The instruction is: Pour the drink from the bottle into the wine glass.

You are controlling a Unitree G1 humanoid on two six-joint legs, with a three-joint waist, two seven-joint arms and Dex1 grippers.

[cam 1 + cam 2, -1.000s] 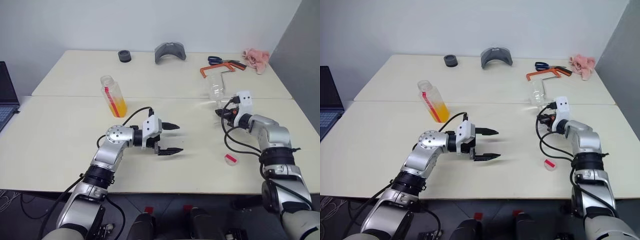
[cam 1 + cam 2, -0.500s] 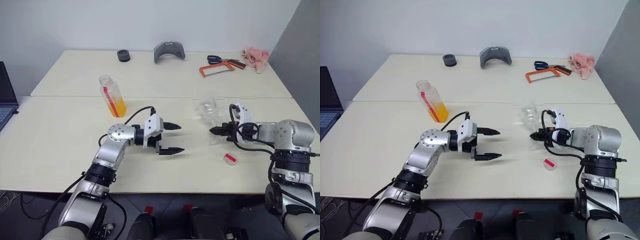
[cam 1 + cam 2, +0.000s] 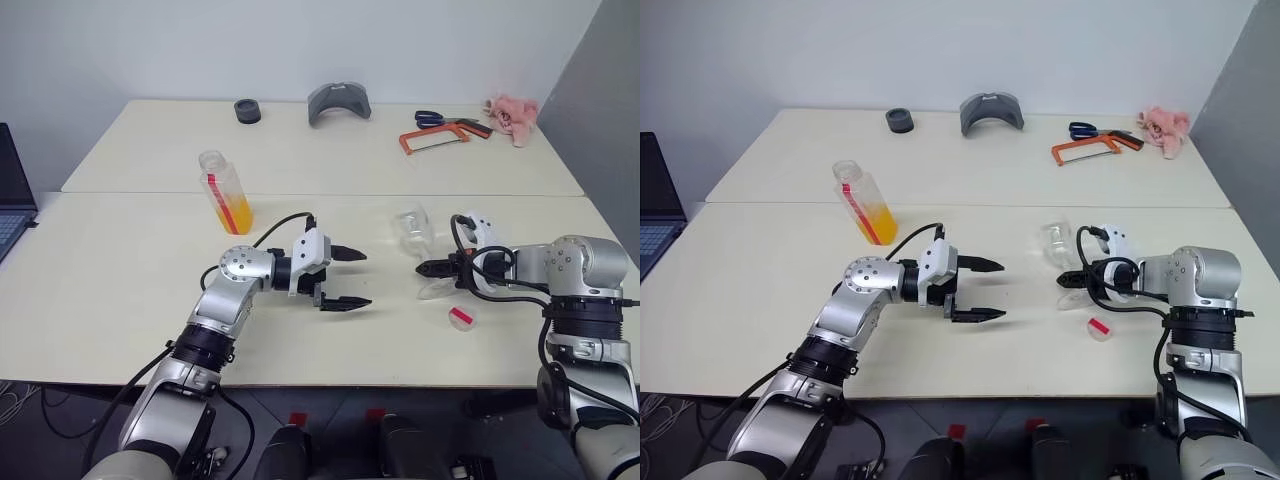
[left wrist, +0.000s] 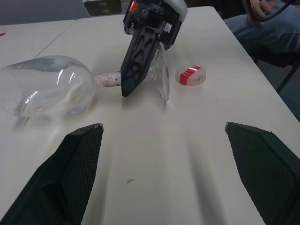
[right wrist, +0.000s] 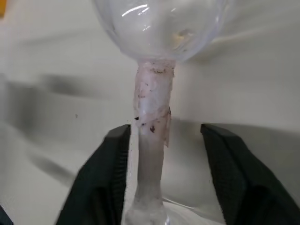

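The tipped wine glass's lower stem sits in my right gripper's straddle, so it should take the taped stem closer to the bowl (image 5: 153, 89) and raise the glass upright before pouring.
The bottle (image 3: 225, 192) stands uncapped at the left, with the orange drink (image 3: 236, 214) in its lower part. Its red-and-white cap (image 3: 460, 316) lies on the table at the right. The wine glass (image 3: 411, 226) lies tipped on its side, its bowl (image 4: 47, 89) seeming to rest on the table. Pale tape wraps its stem (image 5: 151, 117). My right gripper (image 3: 428, 272) is open, with a finger on each side of the stem and a small gap to it. At mid-table my left gripper (image 3: 365, 279) is open and empty, pointing toward the glass.
Along the far side lie a black round object (image 3: 247, 111), a grey curved piece (image 3: 339, 102), scissors (image 3: 432, 119), an orange hacksaw (image 3: 440, 137) and a pink cloth (image 3: 512, 115). A laptop (image 3: 10, 190) sits at the left edge. A seated person's legs (image 4: 262, 23) are beyond the table.
My right gripper carried the glass, already held on its side, down and nearer onto the table, then its fingers opened off the stem. The left arm stayed still.
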